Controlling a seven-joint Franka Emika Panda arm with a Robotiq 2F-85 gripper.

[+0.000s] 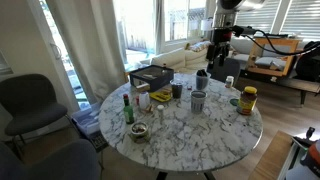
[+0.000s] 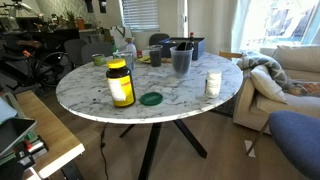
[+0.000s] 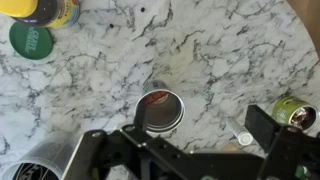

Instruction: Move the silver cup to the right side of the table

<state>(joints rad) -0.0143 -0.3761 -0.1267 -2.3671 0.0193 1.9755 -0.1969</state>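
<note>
My gripper will next move down to the silver cup near the middle of the table and close on the silver cup's rim (image 1: 200,93) (image 3: 146,123).
The silver cup (image 3: 162,110) stands upright on the white marble table (image 3: 210,50). In the wrist view I see it from above, its open mouth just beside my left finger. It also shows in an exterior view (image 1: 198,101), near the middle of the table (image 1: 190,135). My gripper (image 3: 205,130) is open and empty, and touches nothing. In an exterior view it hangs well above the table's far side (image 1: 218,62).
A yellow-lidded jar (image 1: 247,99) (image 2: 120,83) (image 3: 40,10) stands next to a green lid (image 2: 151,98) (image 3: 32,40). There is also a green bottle (image 1: 127,108) (image 3: 293,113), a blue-grey mug (image 1: 202,78), a black box (image 1: 150,75), a white bottle (image 2: 212,84) and a small dark cup (image 1: 176,90).
</note>
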